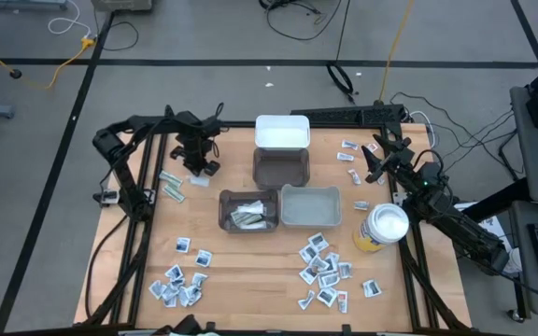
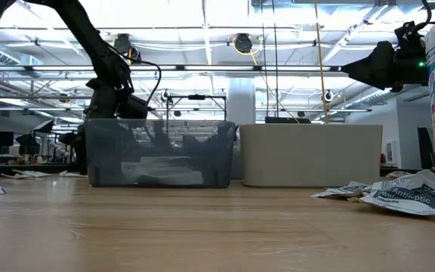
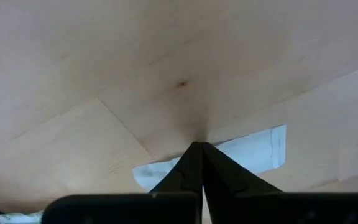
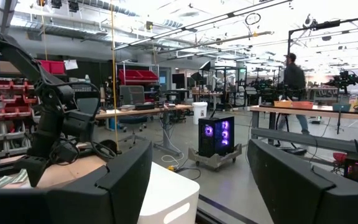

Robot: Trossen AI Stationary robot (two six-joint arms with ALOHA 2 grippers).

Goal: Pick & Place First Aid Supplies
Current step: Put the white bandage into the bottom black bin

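Observation:
Next, I open the shut fingers of my left gripper, as the white strip wrapper lies flat under them, and pinch along the wrapper's length point(image 3: 236, 154) before I lift it.
A narrow white strip wrapper point(image 3: 253, 149) lies flat on the wooden table at the far left point(image 1: 209, 169), and my left gripper point(image 3: 199, 146) stands over it, pointing steeply down, shut point(image 1: 198, 165). More first aid supplies lie scattered about: sachets in a near-left pile point(image 1: 179, 283), a near-right pile point(image 1: 325, 266), strips at the left point(image 1: 171, 183) and small packets at the far right point(image 1: 348, 154). My right gripper point(image 4: 201, 186) waits open and empty, raised above the table's right side point(image 1: 373, 161). My left gripper comes at the strip wrapper from above, slanting down, its shut fingertips meeting on the strip's long edge point(image 3: 219, 144) near the middle of its length. The fingers lie across the strip. The strip still lies flat on the table; the fingers hide how much of it sits between them.
Mid-table stand a dark bin point(image 1: 280, 168) with a white bin point(image 1: 282, 133) behind it, a dark bin holding packets point(image 1: 247, 211) and a light bin point(image 1: 310, 206). A yellow canister with a white lid point(image 1: 382, 230) stands at the right. Free wood lies near the front centre.

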